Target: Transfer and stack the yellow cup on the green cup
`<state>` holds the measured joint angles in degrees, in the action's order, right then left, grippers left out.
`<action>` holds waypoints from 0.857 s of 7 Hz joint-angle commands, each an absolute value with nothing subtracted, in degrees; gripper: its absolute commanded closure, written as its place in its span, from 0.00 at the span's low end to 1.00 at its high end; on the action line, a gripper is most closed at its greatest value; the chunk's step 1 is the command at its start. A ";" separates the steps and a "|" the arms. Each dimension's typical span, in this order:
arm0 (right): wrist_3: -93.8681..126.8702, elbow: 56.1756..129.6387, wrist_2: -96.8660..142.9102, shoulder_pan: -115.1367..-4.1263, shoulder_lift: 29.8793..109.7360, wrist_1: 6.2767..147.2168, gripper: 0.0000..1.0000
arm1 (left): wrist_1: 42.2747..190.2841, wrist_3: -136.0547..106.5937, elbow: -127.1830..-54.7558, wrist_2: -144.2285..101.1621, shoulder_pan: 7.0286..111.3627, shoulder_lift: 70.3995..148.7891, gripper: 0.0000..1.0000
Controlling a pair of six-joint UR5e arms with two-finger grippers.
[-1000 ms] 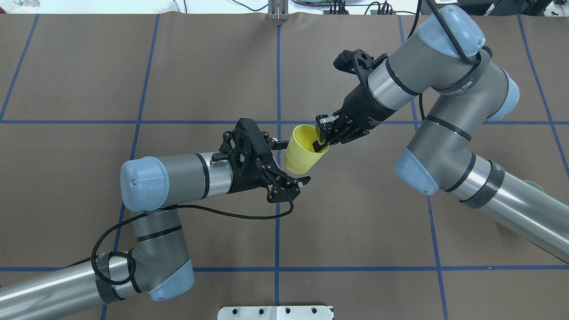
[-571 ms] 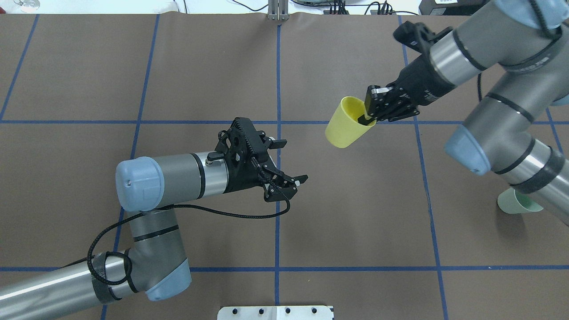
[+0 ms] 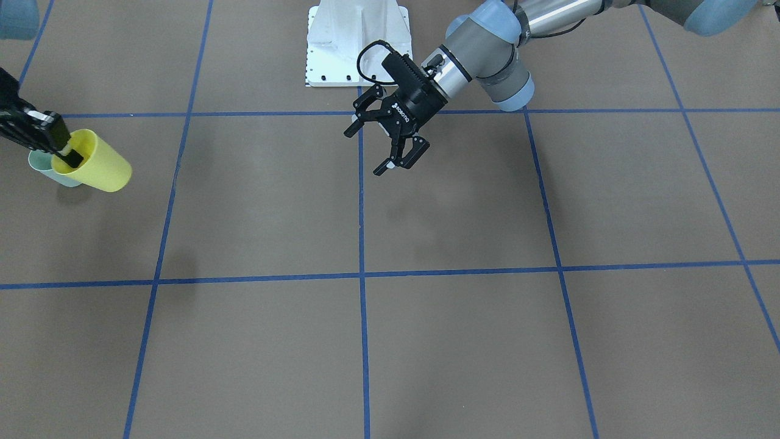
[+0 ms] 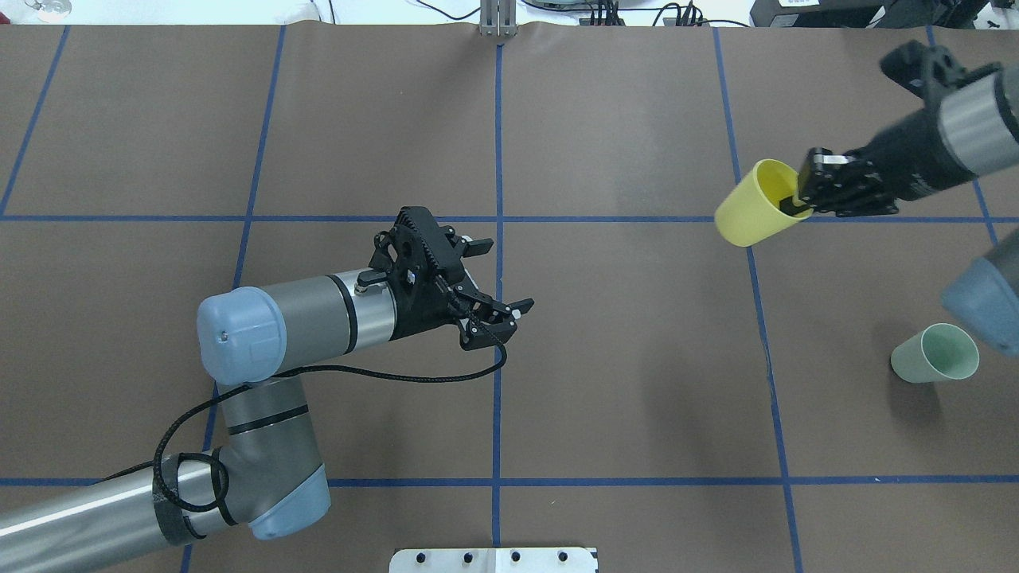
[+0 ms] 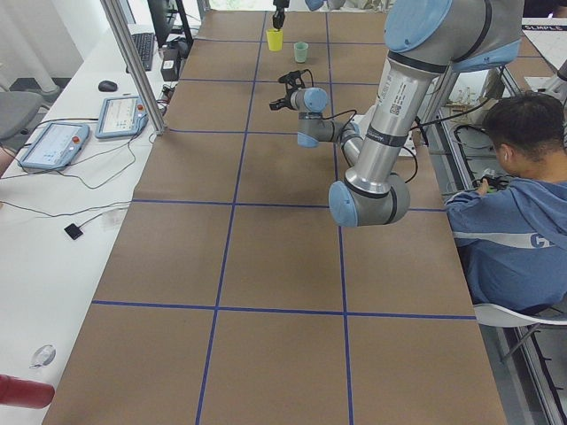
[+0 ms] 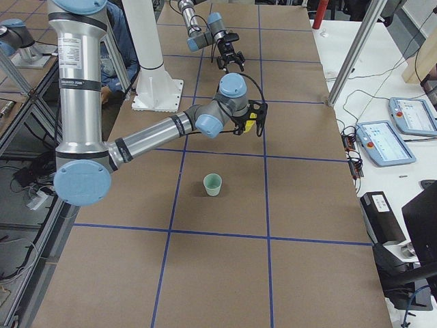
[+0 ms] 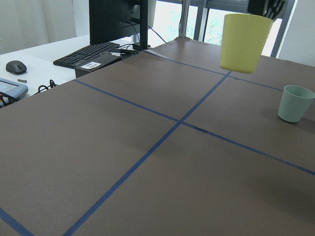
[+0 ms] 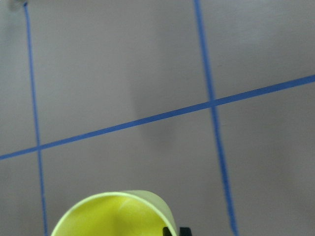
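Observation:
Next, I let go of the yellow cup with my right gripper down inside the opening of the green cup (image 3: 54, 158).
My right gripper (image 4: 800, 199) is shut on the rim of the yellow cup (image 4: 752, 208), one finger inside it, and holds it tilted in the air over the table's right side. The green cup (image 4: 935, 354) stands upright on the table, nearer the robot and to the right of the yellow cup. In the front view the yellow cup (image 3: 97, 164) overlaps the green cup (image 3: 42, 163). The left wrist view shows the yellow cup (image 7: 244, 42) hanging above the table, left of the green cup (image 7: 295, 103). My left gripper (image 4: 503, 277) is open and empty near the table's middle.
The table is covered in brown paper with blue tape grid lines. A white base plate (image 4: 493, 559) sits at the robot's edge. An operator (image 5: 514, 212) sits beside the table. Pendants and a keyboard lie on a side bench (image 5: 62, 142).
My right arm has carried the yellow cup to the right, away from the left gripper, uncovering the green cup. The left gripper, open, has drawn back slightly to the left.

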<state>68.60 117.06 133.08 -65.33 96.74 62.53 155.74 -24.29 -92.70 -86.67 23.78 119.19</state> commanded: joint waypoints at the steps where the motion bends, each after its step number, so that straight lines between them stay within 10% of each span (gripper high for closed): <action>1: 58.60 119.53 130.71 -67.59 109.64 62.58 1.00 | 155.65 -24.34 -91.67 -84.82 23.64 119.00 0.00; 6: 56.60 114.45 127.97 -63.90 110.58 62.93 1.00 | 155.65 -25.66 -91.14 -83.59 23.47 118.83 0.00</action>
